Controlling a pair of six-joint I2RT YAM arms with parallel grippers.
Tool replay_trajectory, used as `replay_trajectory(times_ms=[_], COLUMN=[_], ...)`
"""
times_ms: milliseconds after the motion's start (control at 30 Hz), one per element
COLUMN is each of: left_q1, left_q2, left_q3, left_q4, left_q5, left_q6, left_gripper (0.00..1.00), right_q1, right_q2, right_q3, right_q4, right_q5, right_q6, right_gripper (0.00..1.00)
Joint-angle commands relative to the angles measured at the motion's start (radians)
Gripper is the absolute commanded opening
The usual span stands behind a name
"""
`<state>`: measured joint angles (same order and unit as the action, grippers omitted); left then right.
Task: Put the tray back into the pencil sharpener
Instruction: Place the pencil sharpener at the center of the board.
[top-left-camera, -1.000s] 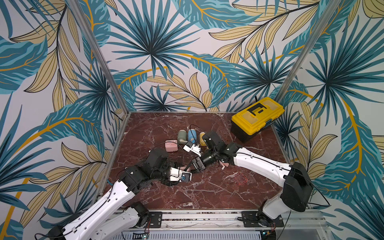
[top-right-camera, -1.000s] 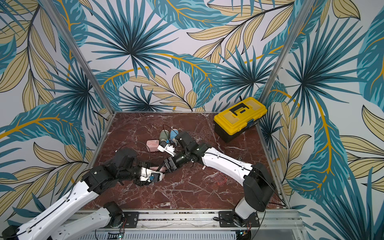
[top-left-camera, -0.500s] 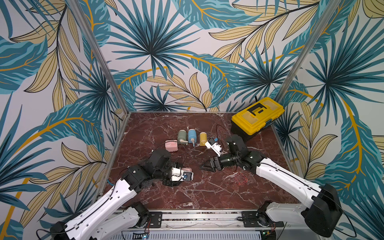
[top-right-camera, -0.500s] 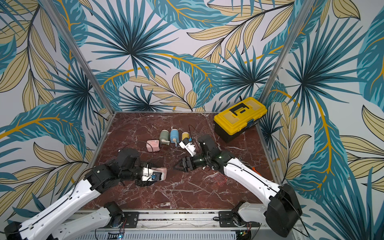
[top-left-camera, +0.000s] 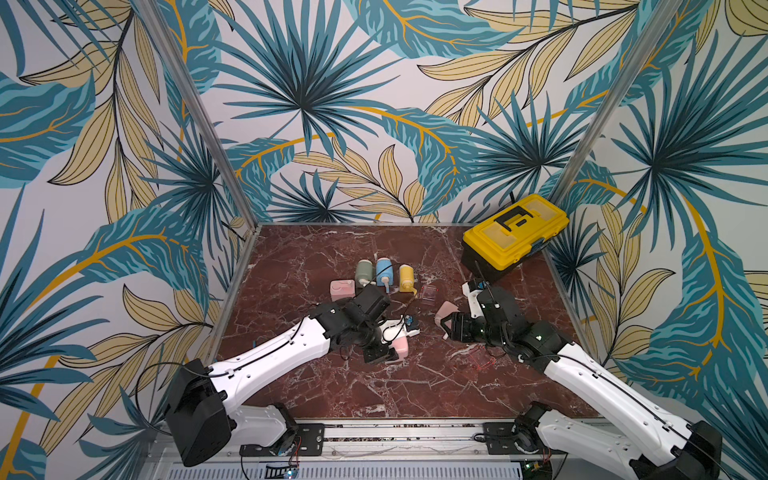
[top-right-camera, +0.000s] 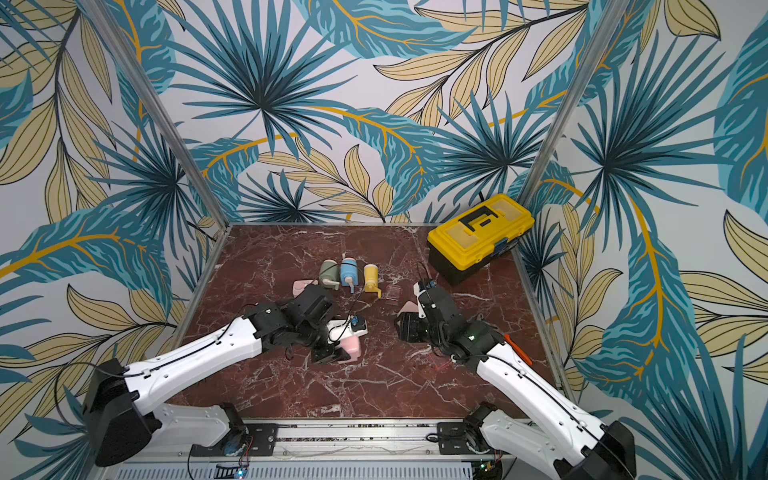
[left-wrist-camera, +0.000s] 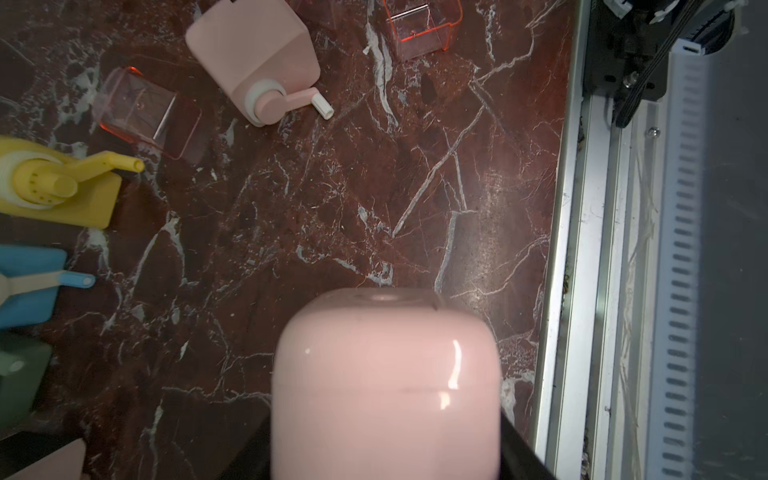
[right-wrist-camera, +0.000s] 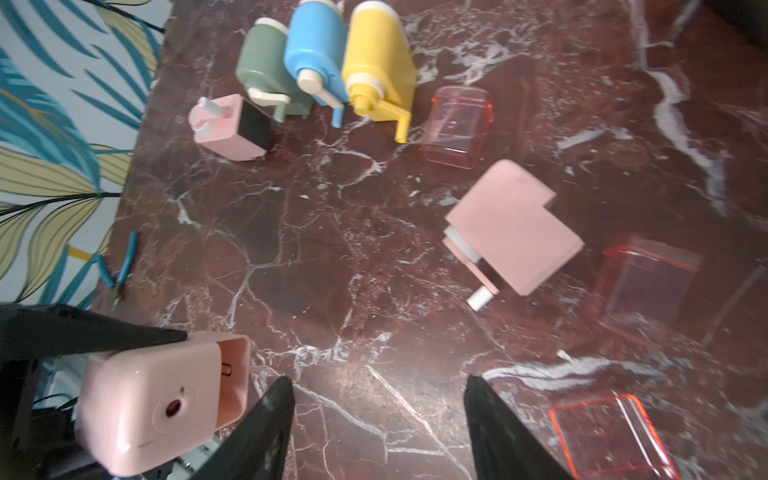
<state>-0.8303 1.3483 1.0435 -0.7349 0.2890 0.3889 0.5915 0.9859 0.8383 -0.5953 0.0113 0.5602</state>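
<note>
The robot's right gripper will next close on the red edge of the clear tray (top-left-camera: 481, 362) (right-wrist-camera: 632, 470) nearest to the robot, in front of the pink sharpener lying on its side.
My left gripper (top-left-camera: 386, 351) is shut on a pink pencil sharpener (top-left-camera: 402, 348), held just above the marble floor near the middle. In the left wrist view its rounded body (left-wrist-camera: 384, 386) fills the space between the jaws. The right wrist view shows its pencil hole and its empty slot (right-wrist-camera: 232, 365). My right gripper (right-wrist-camera: 376, 382) stands open and empty to the right of it, black fingers (top-left-camera: 446, 328) pointing down at the floor. Clear red-edged trays lie loose: one tray (right-wrist-camera: 457, 126) by the yellow sharpener, one tray (right-wrist-camera: 648, 286) further right, one tray (right-wrist-camera: 611, 440) beside my right fingers.
A second pink sharpener (right-wrist-camera: 515, 226) lies on its side near my right gripper. Green (top-left-camera: 364, 270), blue (top-left-camera: 384, 270), yellow (top-left-camera: 406, 276) and another pink sharpener (top-left-camera: 343, 289) sit in a row at the back. A yellow toolbox (top-left-camera: 515, 232) stands back right. Blue pliers (right-wrist-camera: 120, 266) lie by the left wall.
My right gripper has pulled away from the held sharpener, back to the right, with nothing in it. My left gripper has shifted a little right, still holding the sharpener.
</note>
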Motion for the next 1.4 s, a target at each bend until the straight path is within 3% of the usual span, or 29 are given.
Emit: replay_trajectory(times_ms=[0,133,367,833,1033,1200,1367], left_q1=[-0.004,-0.017,-0.075,-0.099,-0.099,-0.098,-0.098], left_q2=[0.009,0.016,0.081,0.199,0.234,0.249,0.237], left_q3=[-0.029,-0.137,-0.185,-0.149,-0.135,-0.134,-0.138], left_q4=[0.173,0.351,0.401,0.416,0.417,0.418,0.417], left_q5=[-0.017,-0.024,-0.081,-0.054,-0.028,-0.034,-0.018], left_q6=[-0.134,-0.203,-0.155,0.049,0.111,0.128,0.128], left_gripper=[0.28,0.28,0.28,0.34,0.43,0.64,0.67], right_q1=[-0.010,-0.027,-0.077,-0.138,-0.142,-0.157,-0.168], right_q2=[0.000,0.012,0.039,0.039,0.028,0.043,0.043], right_q3=[0.021,0.042,0.085,-0.093,-0.144,-0.196,-0.225], right_q4=[-0.112,-0.206,-0.388,-0.398,-0.358,-0.314,-0.266], right_q5=[0.098,0.153,0.242,0.110,0.080,0.056,0.050], right_q6=[0.039,0.065,0.155,0.451,0.498,0.511,0.537], right_gripper=[0.67,0.65,0.59,0.57,0.57,0.60,0.58])
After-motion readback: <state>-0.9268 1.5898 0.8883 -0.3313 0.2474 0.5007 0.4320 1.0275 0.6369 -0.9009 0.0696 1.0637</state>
